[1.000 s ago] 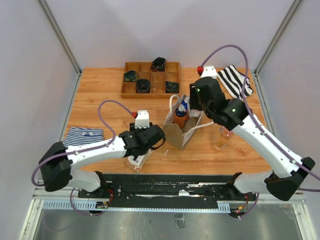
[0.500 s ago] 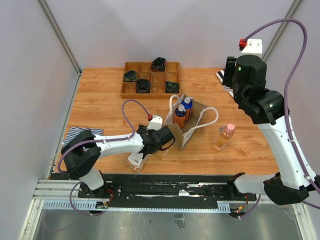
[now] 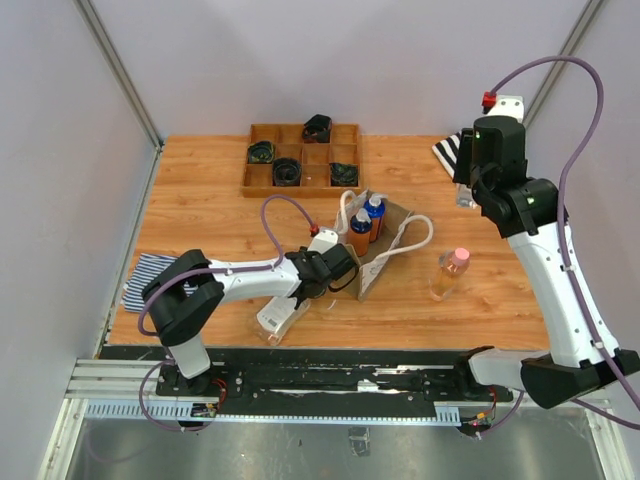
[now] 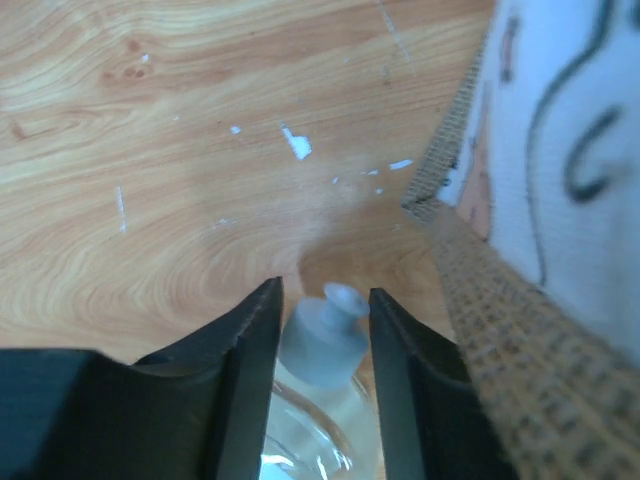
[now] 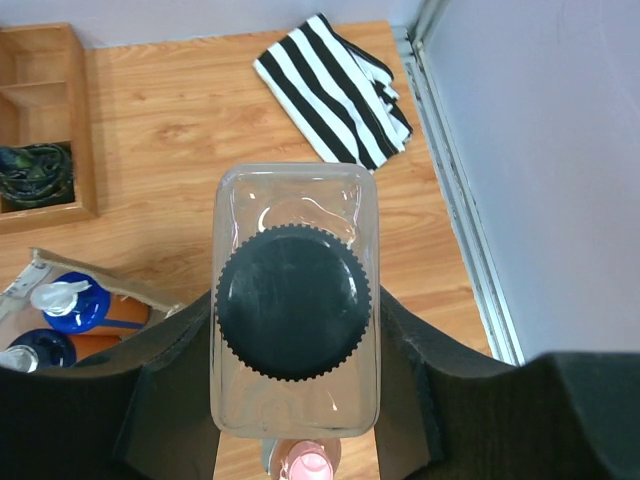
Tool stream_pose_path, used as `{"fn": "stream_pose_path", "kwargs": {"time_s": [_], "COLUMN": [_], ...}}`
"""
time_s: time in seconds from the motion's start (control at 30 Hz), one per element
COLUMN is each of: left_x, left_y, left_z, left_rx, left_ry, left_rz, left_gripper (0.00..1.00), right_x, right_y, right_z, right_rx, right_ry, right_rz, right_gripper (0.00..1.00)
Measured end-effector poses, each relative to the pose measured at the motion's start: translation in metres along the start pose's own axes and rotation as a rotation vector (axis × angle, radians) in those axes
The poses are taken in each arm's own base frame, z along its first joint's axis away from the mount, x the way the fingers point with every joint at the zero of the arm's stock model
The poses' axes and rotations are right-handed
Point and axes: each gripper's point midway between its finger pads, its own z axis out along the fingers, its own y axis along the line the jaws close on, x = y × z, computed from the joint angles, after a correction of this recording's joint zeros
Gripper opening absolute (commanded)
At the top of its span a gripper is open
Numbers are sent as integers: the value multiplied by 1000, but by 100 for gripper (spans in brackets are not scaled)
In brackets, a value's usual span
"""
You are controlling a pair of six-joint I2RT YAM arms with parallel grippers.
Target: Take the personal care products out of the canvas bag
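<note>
Next, my right gripper sets the clear bottle with the dark cap down and lets go of it on the table [image 3: 441, 254], just behind the peach bottle.
The canvas bag [image 3: 350, 272] stands mid-table with two orange bottles with blue pumps [image 3: 360, 235] inside; its woven wall fills the right of the left wrist view [image 4: 500, 300]. My left gripper [image 3: 305, 297] [image 4: 322, 290] is low by the bag's near corner, shut on a clear bottle with a white cap [image 3: 278, 316] [image 4: 325, 345] that lies on the table. My right gripper [image 3: 468, 190] [image 5: 295, 320] is raised high at the back right, shut on a clear bottle with a dark cap [image 5: 293, 300]. A peach bottle with a pink cap [image 3: 450, 272] [image 5: 310, 465] stands right of the bag.
A wooden compartment tray [image 3: 262, 185] with black rolled items sits at the back. A black-and-white striped cloth [image 3: 450, 150] [image 5: 335, 90] lies at the back right, a blue striped cloth [image 3: 150, 275] at the front left. Metal frame posts border the table.
My right arm rose out of the bag with the dark-capped clear bottle and swung up to the back right. My left wrist shifted toward the bag, and its bottle now lies flat.
</note>
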Motion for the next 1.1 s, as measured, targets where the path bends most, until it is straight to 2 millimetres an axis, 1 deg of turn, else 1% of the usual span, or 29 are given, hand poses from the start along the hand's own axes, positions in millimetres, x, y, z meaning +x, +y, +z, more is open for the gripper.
{"fn": "stream_pose_path", "kwargs": {"time_s": [0.07,0.1,0.2,0.23,0.33,0.43,0.5,0.67,0.73,0.83,0.9,1.0,1.03,1.1], "left_x": [0,0,-10,-8,-6,-14,-19,-38,-39,-27,-14,9,19,27], "left_y": [-4,-5,-8,-7,0,5,13,26,30,32,33,35,37,36], "left_z": [1,1,-3,-3,-6,-16,-25,-41,-43,-43,-41,-36,-34,-31], "left_rx": [13,15,26,24,3,-7,-21,-27,-35,-43,-44,-51,-55,-54], "left_ry": [11,13,12,22,40,35,33,14,20,58,94,148,171,181], "left_rz": [-5,-4,-18,-17,-13,-24,-24,-59,-72,-83,-97,-106,-110,-125], "left_gripper": [3,1,0,0,0,0,3,23,29,36,40,41,41,42], "right_x": [6,10,16,17,24,36,44,60,63,65,71,94,107,131], "right_y": [-6,-9,-14,-16,-23,-28,-26,-19,-15,-9,-4,2,4,8], "right_z": [6,8,13,15,21,29,36,49,52,58,63,74,78,86], "right_rx": [19,24,29,32,47,53,46,17,2,-21,-36,-46,-49,-52], "right_ry": [20,30,51,56,75,106,135,177,189,193,199,230,250,300], "right_rz": [9,13,28,35,54,64,61,62,62,66,68,66,62,48], "right_gripper": [1,1,1,1,1,1,1,1,1,1,1,1,1,1]}}
